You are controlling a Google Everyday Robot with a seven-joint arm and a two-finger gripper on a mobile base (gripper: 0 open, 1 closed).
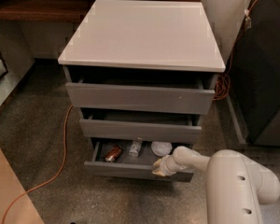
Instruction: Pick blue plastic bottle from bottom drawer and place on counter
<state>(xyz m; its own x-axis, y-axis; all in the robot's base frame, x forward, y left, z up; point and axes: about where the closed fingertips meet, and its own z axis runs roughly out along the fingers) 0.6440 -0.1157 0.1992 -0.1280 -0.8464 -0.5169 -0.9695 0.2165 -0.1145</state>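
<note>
Next, I take the bottom drawer's front edge (150, 171) and pull it farther out first, because the blue plastic bottle lies close under the drawer above.
The bottom drawer (130, 170) stands pulled out below two larger grey drawers. Inside it lies the plastic bottle (135, 147), small and clear-greyish with a white cap, in the middle of the drawer. A copper-red can (113, 153) lies to its left and a white round bowl (161, 148) to its right. My gripper (160, 167) is at the drawer's front edge, right of centre, just in front of the bowl, at the end of my white arm. The white counter (144, 31) tops the cabinet.
An orange cable (60, 157) runs over the speckled floor left of the cabinet. A dark cabinet (266, 78) stands to the right with a cable at its base. A dark brown wooden shelf (32, 6) runs along the back left wall.
</note>
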